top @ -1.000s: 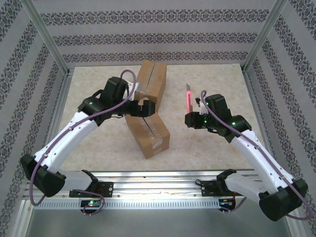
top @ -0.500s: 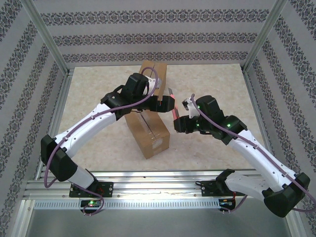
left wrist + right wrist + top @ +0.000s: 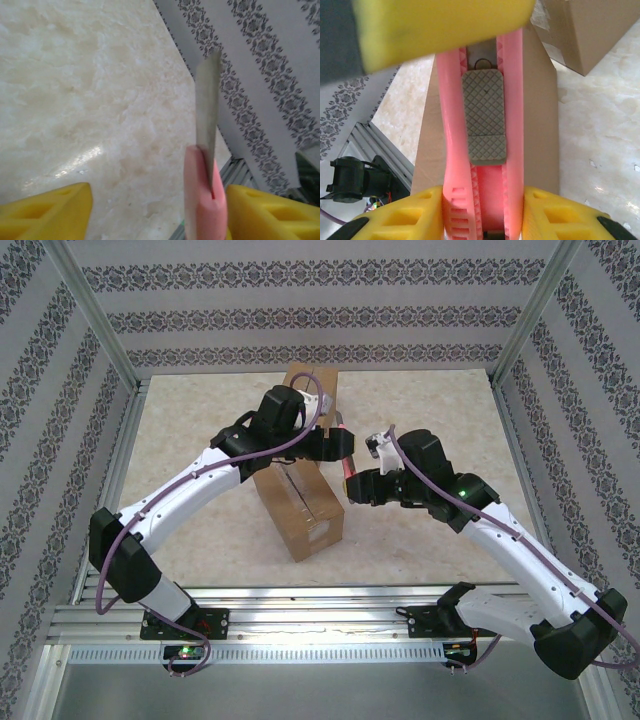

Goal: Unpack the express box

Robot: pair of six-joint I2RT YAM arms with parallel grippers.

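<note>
My left gripper needs to hold the knife's front end, as my right gripper is pinching the knife's narrow edges. Meanwhile, my right gripper needs to take hold again of the handle (image 3: 489, 195) by its flat sides.
Two brown cardboard express boxes stand mid-table: a long taped one (image 3: 300, 510) in front and a taller one (image 3: 312, 390) behind it. My right gripper (image 3: 360, 485) is shut on the handle of a pink utility knife (image 3: 347, 462), held just right of the boxes. In the right wrist view the right gripper (image 3: 482, 217) clamps the knife (image 3: 482, 115) on both sides, its grey slider facing the camera. My left gripper (image 3: 345, 445) is open around the knife's front end. In the left wrist view the knife (image 3: 202, 200) rests against the right finger (image 3: 265, 212), its grey blade (image 3: 207, 105) out and a wide gap to the left finger (image 3: 50, 212).
The table top (image 3: 200, 450) is beige marble with a metal frame post (image 3: 95, 320) at each back corner and patterned walls on three sides. A rail (image 3: 300, 625) runs along the near edge. In the right wrist view a box (image 3: 540, 100) lies right behind the knife.
My left arm has swung right, off the boxes, to the knife. My right arm has carried the knife left toward the boxes. The left jaws have narrowed around the knife's front end.
</note>
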